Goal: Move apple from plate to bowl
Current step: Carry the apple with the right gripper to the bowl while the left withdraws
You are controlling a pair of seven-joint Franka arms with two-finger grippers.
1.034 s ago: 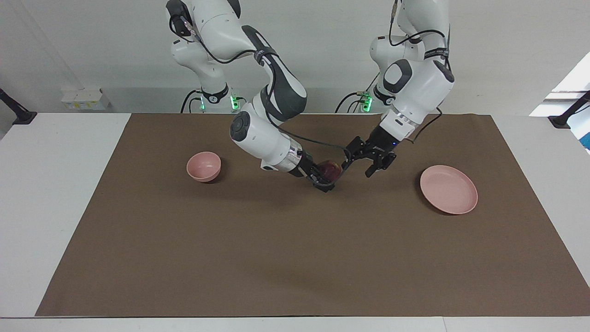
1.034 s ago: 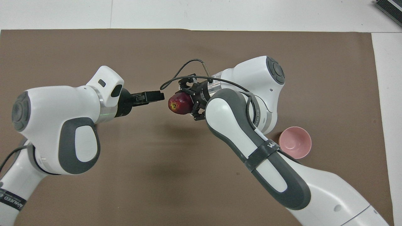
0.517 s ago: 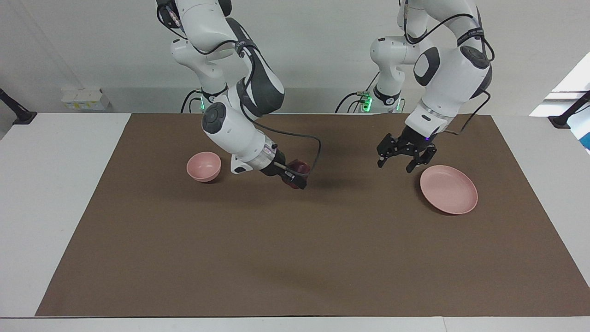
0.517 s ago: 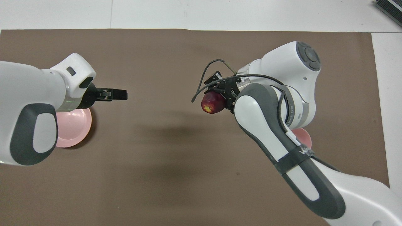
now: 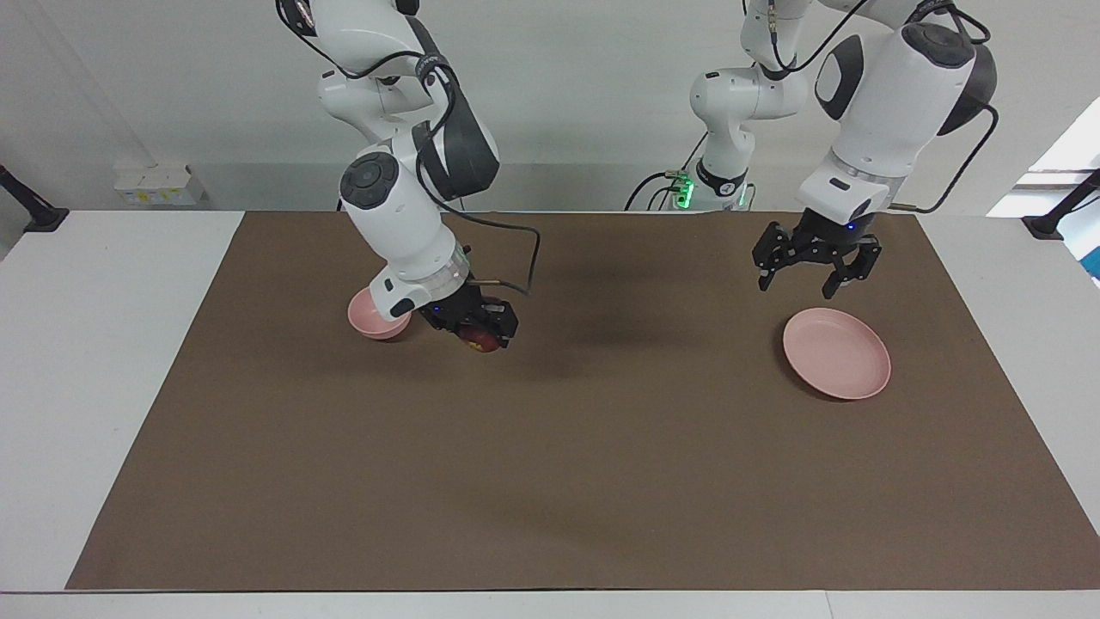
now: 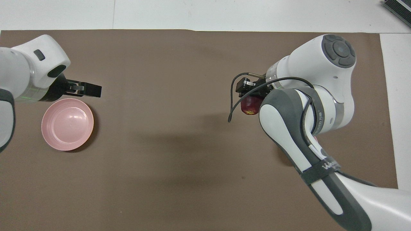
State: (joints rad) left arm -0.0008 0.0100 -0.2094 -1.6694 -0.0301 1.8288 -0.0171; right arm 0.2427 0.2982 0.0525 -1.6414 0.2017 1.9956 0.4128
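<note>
My right gripper will let go of the dark-red apple, which hangs well above the mat now. The apple will then rest inside the small pink bowl [image 6: 295, 141], toward the bowl's side that faces the plate.
The dark-red apple [image 5: 484, 344] hangs well above the mat, beside the small pink bowl [image 5: 371, 316], toward the middle of the table. My right gripper [image 5: 481, 332] is shut on the apple [image 6: 250, 107] and points downward. The right arm's wrist covers part of the bowl in the facing view, and the arm hides the bowl in the overhead view. The wide pink plate [image 5: 836, 353] lies bare at the left arm's end of the mat. My left gripper [image 5: 797, 286] hangs open and holds nothing, over the mat beside the plate [image 6: 67, 124]; in the overhead view the left gripper [image 6: 92, 90] shows side-on.
A brown mat [image 5: 550, 481] covers most of the white table [image 5: 103, 344]. A black cable [image 6: 233, 106] loops off the right wrist beside the apple. Nothing else stands on the mat.
The right arm has carried the apple from the middle of the mat to beside the bowl. The left gripper has drawn back, open, to the plate's end and risen.
</note>
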